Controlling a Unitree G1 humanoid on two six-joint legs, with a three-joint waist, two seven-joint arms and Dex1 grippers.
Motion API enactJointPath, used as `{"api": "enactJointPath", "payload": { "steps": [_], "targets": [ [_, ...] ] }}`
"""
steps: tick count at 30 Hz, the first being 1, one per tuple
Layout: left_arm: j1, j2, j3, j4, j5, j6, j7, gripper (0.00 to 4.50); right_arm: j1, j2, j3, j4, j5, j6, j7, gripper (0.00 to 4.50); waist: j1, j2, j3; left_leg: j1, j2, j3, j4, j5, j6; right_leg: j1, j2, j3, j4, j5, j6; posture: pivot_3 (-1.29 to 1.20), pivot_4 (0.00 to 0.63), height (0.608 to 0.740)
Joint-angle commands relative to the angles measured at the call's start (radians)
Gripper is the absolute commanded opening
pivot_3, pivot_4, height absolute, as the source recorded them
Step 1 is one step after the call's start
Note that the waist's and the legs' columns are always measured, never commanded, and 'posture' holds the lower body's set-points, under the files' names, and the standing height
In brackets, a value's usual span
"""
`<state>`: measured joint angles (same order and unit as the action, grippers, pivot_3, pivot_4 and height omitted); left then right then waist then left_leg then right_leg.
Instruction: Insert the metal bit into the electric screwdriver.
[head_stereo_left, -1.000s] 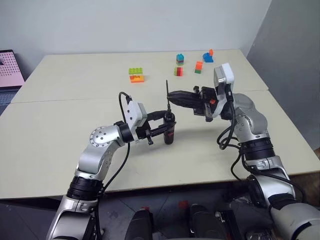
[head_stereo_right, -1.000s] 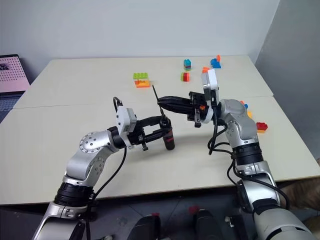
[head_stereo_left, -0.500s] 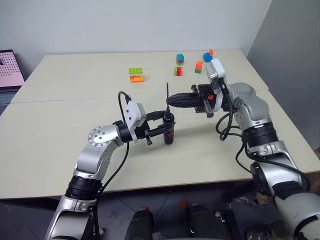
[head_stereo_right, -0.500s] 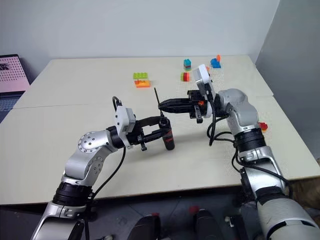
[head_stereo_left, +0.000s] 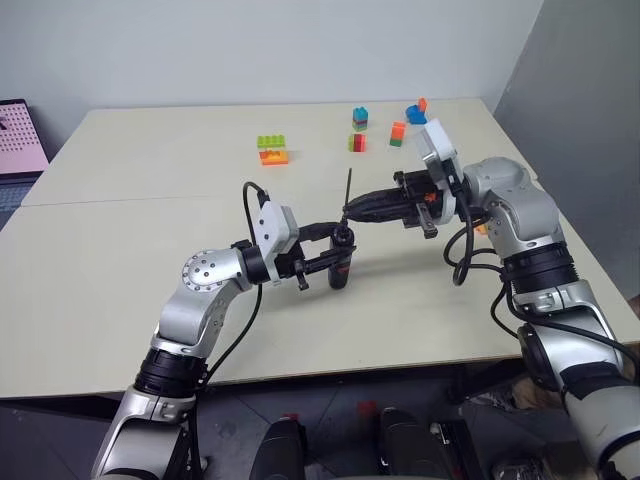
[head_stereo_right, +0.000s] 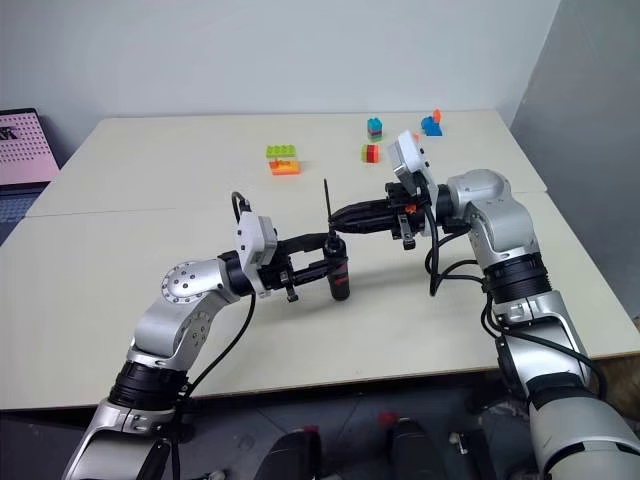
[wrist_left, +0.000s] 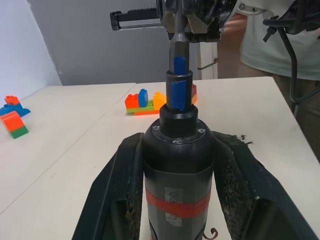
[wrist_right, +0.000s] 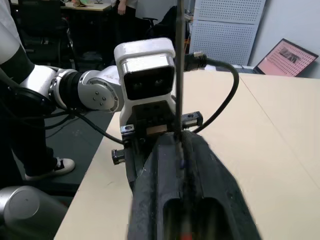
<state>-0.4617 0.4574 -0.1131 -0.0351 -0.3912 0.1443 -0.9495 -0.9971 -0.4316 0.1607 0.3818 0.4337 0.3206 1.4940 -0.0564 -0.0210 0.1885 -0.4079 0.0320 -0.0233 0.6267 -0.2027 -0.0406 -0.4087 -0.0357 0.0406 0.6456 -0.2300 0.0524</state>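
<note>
Next, my left gripper releases the electric screwdriver on the bare table (head_stereo_left: 292, 243) in front of the green and orange stack.
The electric screwdriver (head_stereo_left: 340, 262), black with a red band, stands upright above the table with my left gripper (head_stereo_left: 326, 258) shut on its body. The left wrist view shows the fingers (wrist_left: 120, 190) on both sides of the screwdriver (wrist_left: 177, 165). The metal bit (head_stereo_left: 348, 190), a thin dark rod, stands nearly upright directly over the tool's tip. My right gripper (head_stereo_left: 349, 211) reaches in from the right, shut on the bit's lower part. In the left wrist view the bit (wrist_left: 178, 40) meets the blue-marked tip. How deep it sits cannot be told.
Toy bricks lie at the back of the table: a green and orange stack (head_stereo_left: 272, 150) and a coloured cluster (head_stereo_left: 398, 133). More bricks (wrist_left: 150, 100) lie beyond the tool. A pink panel (head_stereo_left: 20, 135) stands at the far left. A person (wrist_left: 280, 40) stands at the table's front right.
The right gripper has swung and carried the bit a little to the right. The bit now stands in line over the screwdriver's tip. The left gripper and screwdriver stayed put.
</note>
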Motion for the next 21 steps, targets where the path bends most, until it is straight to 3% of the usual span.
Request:
{"api": "enactJointPath", "payload": {
  "steps": [1, 7, 13, 21],
  "targets": [
    [0.007, 0.013, 0.014, 0.035, 0.035, 0.011, 0.020, 1.63, -0.005, -0.021, -0.015, -0.056, 0.015, 0.035, 0.019, 1.25, 0.000, 0.000, 0.000, 0.000, 0.000, 0.000, 0.000, 0.000, 0.000, 0.000, 0.000, 0.000, 0.000, 0.000, 0.000, 0.00, 0.150, 0.740],
    [0.001, 0.006, 0.022, 0.027, 0.028, 0.027, 0.038, 1.63, -0.004, -0.044, -0.060, -0.062, 0.022, 0.054, -0.025, 2.56, 0.000, 0.000, 0.000, 0.000, 0.000, 0.000, 0.000, 0.000, 0.000, 0.000, 0.000, 0.000, 0.000, 0.000, 0.000, 0.00, 0.150, 0.740],
    [-0.073, 0.039, 0.050, -0.006, 0.044, 0.076, 0.091, 1.63, 0.073, -0.149, -0.160, -0.139, 0.034, 0.062, -0.097, 3.81, 0.007, -0.001, 0.000, -0.002, 0.000, 0.000, 0.000, 0.000, 0.000, -0.002, 0.000, 0.000, -0.001, 0.000, 0.000, 0.00, 0.150, 0.740],
    [-0.287, 0.254, -0.060, 0.136, 0.306, 0.049, 0.023, 1.62, 0.273, -0.310, -0.249, -0.420, -0.026, 0.035, -0.259, 3.84, 0.002, -0.001, 0.002, -0.011, 0.000, 0.001, -0.003, 0.000, 0.000, -0.013, 0.001, 0.001, 0.000, 0.002, 0.004, 0.00, 0.150, 0.740]
  ]
}}
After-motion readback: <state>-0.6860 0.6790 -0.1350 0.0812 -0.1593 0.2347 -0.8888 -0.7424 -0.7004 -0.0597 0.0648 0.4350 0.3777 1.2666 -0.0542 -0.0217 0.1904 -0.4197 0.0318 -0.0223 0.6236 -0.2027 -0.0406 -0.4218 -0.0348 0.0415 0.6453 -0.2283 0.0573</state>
